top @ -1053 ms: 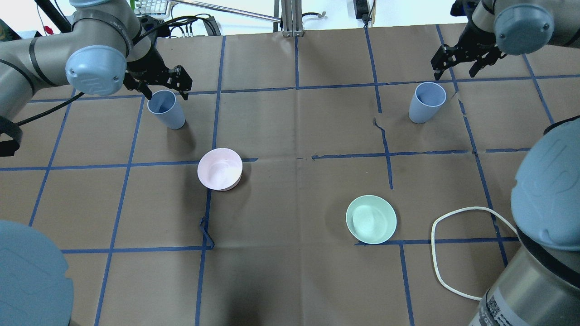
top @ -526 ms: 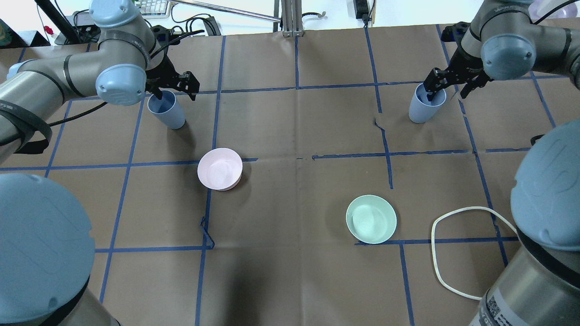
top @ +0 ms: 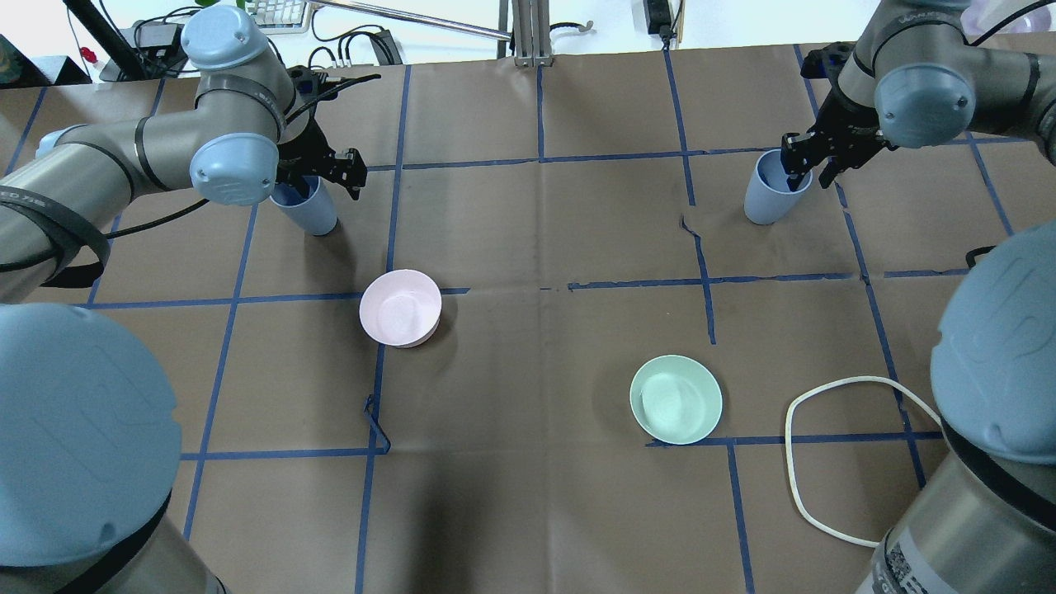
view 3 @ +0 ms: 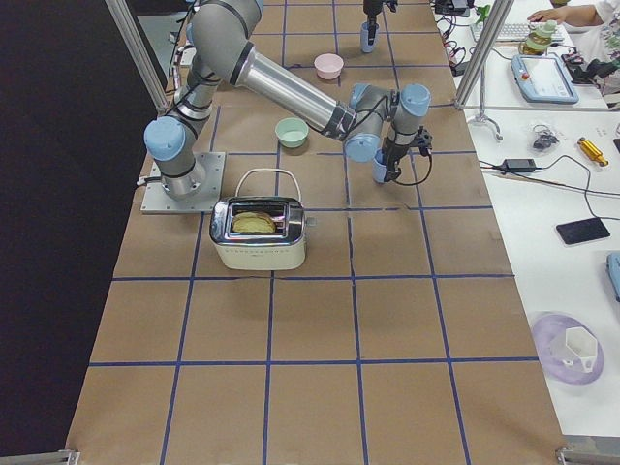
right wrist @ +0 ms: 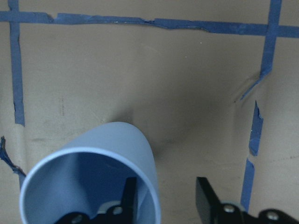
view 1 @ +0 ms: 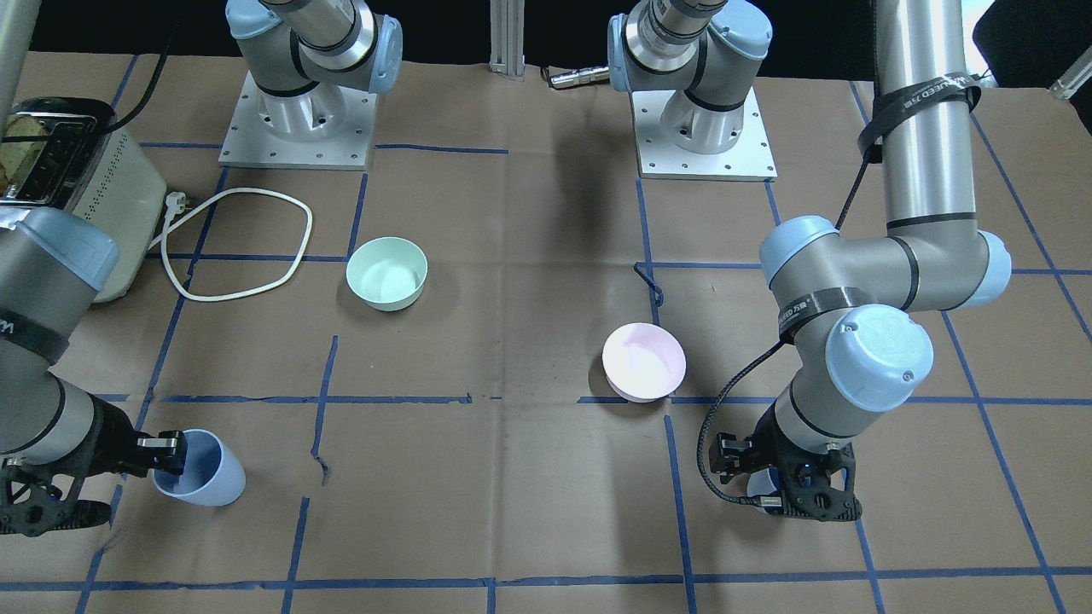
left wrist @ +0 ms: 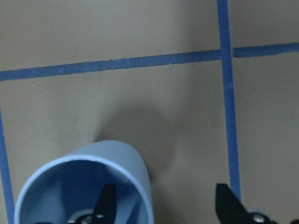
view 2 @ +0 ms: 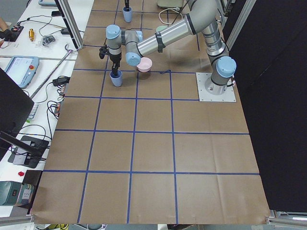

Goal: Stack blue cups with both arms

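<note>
My left gripper is still open around the side of its pale blue cup. It will close on the cup next, then carry it over and let go of it on the bare brown paper [view 1: 501, 498] just short of the middle tape junction.
Two pale blue cups stand upright on the brown paper. The left cup [top: 315, 212] is at the far left, and my left gripper [top: 320, 176] is lowered over its rim. In the left wrist view one finger [left wrist: 106, 205] is inside the cup [left wrist: 135, 172] and the other is well outside it, open wide. The right cup [top: 766, 202] is at the far right. My right gripper [top: 807, 163] straddles its rim: one finger [right wrist: 129, 195] is inside the cup [right wrist: 126, 144], the other just outside, a gap still showing.
A pink bowl [top: 400, 308] sits left of centre and a mint-green bowl [top: 676, 399] right of centre, both nearer the robot than the cups. A white cable loop [top: 787, 437] lies at the near right, leading to a toaster [view 1: 51, 162].
Both grippers have come down from above the cups until one finger of each is inside its cup. The right gripper's fingers have narrowed.
</note>
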Controlling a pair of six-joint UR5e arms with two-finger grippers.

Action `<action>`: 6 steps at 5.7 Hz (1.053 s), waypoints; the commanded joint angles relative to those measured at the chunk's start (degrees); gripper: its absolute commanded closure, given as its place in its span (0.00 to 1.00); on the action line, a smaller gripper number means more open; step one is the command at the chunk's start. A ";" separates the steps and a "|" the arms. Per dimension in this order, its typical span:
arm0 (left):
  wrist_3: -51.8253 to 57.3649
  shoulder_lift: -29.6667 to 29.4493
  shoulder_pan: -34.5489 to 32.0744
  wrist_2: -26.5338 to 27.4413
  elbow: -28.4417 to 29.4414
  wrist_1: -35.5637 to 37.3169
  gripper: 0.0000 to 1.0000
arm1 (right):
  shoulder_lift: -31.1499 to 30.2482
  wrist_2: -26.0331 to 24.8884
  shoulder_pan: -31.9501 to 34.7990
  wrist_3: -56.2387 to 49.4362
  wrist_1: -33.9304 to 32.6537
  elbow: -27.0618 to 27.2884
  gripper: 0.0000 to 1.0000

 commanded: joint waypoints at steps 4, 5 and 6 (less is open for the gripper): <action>-0.90 1.29 -1.32 0.24 1.84 -2.63 1.00 | -10.99 -0.15 0.91 1.65 12.60 -2.67 0.93; -2.65 1.64 -4.37 0.50 3.67 -4.21 1.00 | -16.61 -0.15 1.17 3.75 20.60 -3.56 0.93; -11.20 0.51 -8.93 0.59 7.00 -5.53 1.00 | -21.27 -0.33 2.22 4.82 25.12 -3.48 0.94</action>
